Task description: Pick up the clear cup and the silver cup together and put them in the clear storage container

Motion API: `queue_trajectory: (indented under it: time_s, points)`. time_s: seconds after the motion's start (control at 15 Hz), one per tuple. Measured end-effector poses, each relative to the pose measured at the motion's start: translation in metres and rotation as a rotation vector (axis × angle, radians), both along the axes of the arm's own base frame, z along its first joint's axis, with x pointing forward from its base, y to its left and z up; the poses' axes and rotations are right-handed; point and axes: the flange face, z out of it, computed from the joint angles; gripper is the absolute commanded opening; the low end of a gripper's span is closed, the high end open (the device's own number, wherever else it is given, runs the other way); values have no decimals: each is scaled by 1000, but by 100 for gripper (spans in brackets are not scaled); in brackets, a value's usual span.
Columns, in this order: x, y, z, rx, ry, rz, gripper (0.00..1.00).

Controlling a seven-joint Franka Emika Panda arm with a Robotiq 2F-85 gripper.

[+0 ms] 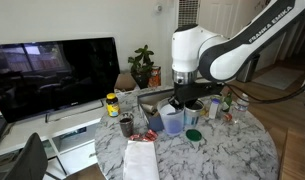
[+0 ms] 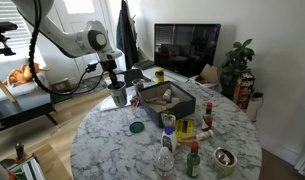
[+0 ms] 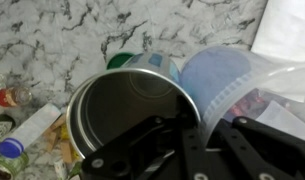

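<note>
My gripper is going to let go of both cups inside the dark grey storage container (image 1: 176, 106), about midway between its two ends, near the container's side that faces the green disc.
In the wrist view the silver cup (image 3: 122, 115) fills the lower left, open side towards the camera. The bluish clear cup (image 3: 224, 80) stands against it on the right. My gripper (image 3: 197, 140) is shut on their touching walls, one finger inside each cup. In an exterior view my gripper (image 1: 185, 103) is over the clear cup (image 1: 173, 121). In an exterior view the pair (image 2: 118, 96) hangs above the table in my gripper (image 2: 114, 82). The dark grey storage container (image 2: 164, 108) stands just beside the cups and also shows in an exterior view (image 1: 144, 100). The cups are held clear of the table.
A flat green disc (image 2: 137, 127) lies on the marble table (image 2: 112, 150). A small dark brown cup (image 1: 126, 126) and a yellow-lidded jar (image 1: 112, 103) stand near the container. Bottles (image 2: 167, 155), a tin can (image 2: 224, 160) and a white paper (image 1: 142, 162) lie nearer the front.
</note>
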Motion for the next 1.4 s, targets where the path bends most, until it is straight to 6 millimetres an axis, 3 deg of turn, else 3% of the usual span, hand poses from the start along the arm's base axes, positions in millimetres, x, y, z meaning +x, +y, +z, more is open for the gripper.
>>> queue_trajectory:
  time_s: [0.07,0.27,0.8,1.2,1.4]
  points:
    - [-2,0,15,-8,-6,51,7]
    - [-4,-1,44,-8,-31,145,7]
    - [0,-5,47,-19,-38,160,2]
    - [52,-37,76,-71,-123,184,2]
    - [81,-45,72,-76,-130,210,2]
